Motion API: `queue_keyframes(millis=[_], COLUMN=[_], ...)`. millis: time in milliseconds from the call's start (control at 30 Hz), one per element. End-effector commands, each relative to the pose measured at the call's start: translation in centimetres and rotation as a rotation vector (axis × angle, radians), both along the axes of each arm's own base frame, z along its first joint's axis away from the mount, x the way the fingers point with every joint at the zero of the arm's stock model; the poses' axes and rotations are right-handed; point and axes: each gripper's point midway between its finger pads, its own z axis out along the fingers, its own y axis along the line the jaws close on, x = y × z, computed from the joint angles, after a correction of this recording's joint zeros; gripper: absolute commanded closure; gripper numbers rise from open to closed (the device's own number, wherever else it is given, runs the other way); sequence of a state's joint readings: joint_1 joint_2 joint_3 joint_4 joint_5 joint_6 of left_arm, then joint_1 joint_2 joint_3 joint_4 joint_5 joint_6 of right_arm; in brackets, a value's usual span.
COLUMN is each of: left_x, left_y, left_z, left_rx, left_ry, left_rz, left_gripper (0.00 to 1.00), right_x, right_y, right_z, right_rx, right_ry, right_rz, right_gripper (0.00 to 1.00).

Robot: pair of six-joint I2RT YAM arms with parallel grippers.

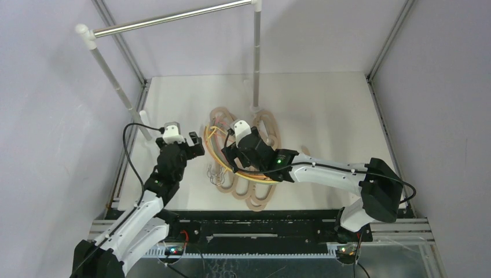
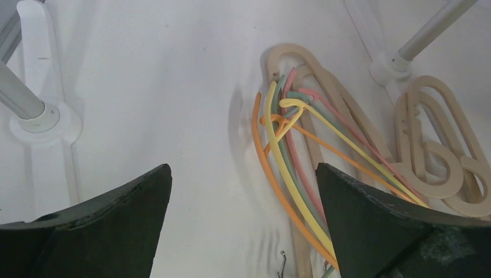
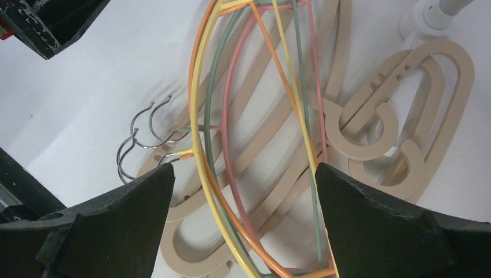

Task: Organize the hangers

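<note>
The thin yellow hanger's curved arm (image 1: 239, 174) (image 3: 224, 231), between its wire hook and its near-side end, should be gripped next by my right gripper.
A pile of hangers lies mid-table: thick tan ones (image 1: 255, 197) under thin orange, yellow, green and pink ones (image 1: 255, 175). My right gripper (image 1: 230, 156) is open and hovers right over the pile. In the right wrist view the thin hangers (image 3: 197, 104) run between my open right gripper (image 3: 244, 171), with their wire hooks (image 3: 145, 136) at the left and tan hangers (image 3: 460, 81) beneath. My left gripper (image 1: 197, 143) is open and empty just left of the pile. In the left wrist view it (image 2: 243, 174) is over bare table, with the thin hangers (image 2: 288, 103) to its right and tan hangers (image 2: 431, 84) beyond.
A silver rail (image 1: 173, 18) on white posts (image 1: 256, 58) stands at the back of the white table (image 1: 324, 110). One post base (image 2: 40, 119) is left of my left gripper, another (image 2: 391, 63) touches the pile's far side. Metal frame rails (image 1: 382, 121) edge the table.
</note>
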State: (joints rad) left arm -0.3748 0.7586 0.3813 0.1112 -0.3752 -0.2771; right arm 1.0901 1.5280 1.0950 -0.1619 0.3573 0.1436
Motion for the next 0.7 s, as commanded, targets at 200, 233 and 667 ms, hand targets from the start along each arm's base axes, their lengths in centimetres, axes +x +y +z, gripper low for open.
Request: queue_keyframes(millis=[200, 233, 667], left_x=[1.2, 1.3, 1.0], left_y=[-0.7, -0.8, -0.6], left_z=[0.5, 0.5, 0.0], left_rx=[0.028, 0.027, 0.034], left_ry=[0.015, 0.019, 0.033], left_rz=[-0.022, -0.024, -0.018], left_gripper=[0.01, 0.01, 0.00], right_x=[0.8, 0.8, -4.3], right_y=[0.0, 0.0, 1.4], right_z=[2.0, 1.9, -2.6], right_rx=[0.022, 0.019, -0.012], right_ry=[-0.061, -0.060, 0.085], right_rz=[-0.045, -0.043, 0.170], right_gripper=[0.00, 0.00, 0.14])
